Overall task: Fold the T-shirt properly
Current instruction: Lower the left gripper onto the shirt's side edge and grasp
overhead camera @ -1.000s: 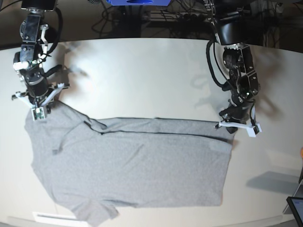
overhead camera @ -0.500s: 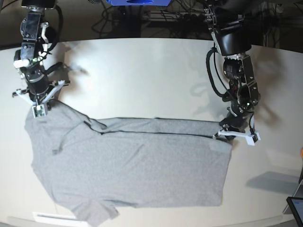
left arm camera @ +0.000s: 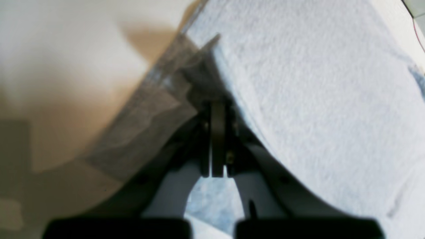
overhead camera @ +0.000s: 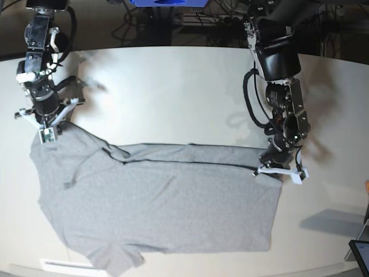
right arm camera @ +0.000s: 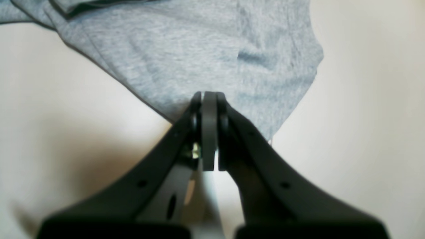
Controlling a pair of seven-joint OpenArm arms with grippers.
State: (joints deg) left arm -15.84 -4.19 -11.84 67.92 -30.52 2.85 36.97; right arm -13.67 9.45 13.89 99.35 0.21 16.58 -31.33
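Observation:
My left gripper should release the end of the folded piece on the T-shirt's body (overhead camera: 272, 184) (left arm camera: 221, 85) just beyond the dark crease.
The heather-grey T-shirt (overhead camera: 161, 202) lies spread on the pale table, plain side up, with its far strip folded over toward me along a dark crease. My right gripper (overhead camera: 48, 131) is at the shirt's far left corner. In the right wrist view it (right arm camera: 208, 96) is shut above the edge of the cloth (right arm camera: 215, 43), holding nothing. My left gripper (overhead camera: 277, 171) sits on the shirt's far right corner. In the left wrist view its jaws (left arm camera: 217, 108) are pressed together at the hem of the blurred fabric (left arm camera: 315, 83).
Bare table (overhead camera: 173, 86) stretches behind the shirt. A dark flat device (overhead camera: 360, 251) lies at the near right corner. A white strip (overhead camera: 63, 265) sits at the near left edge. Cables and dark equipment line the back.
My left gripper has moved left and toward the near side, onto the shirt's far right corner. My right gripper has stayed almost still at its corner of cloth.

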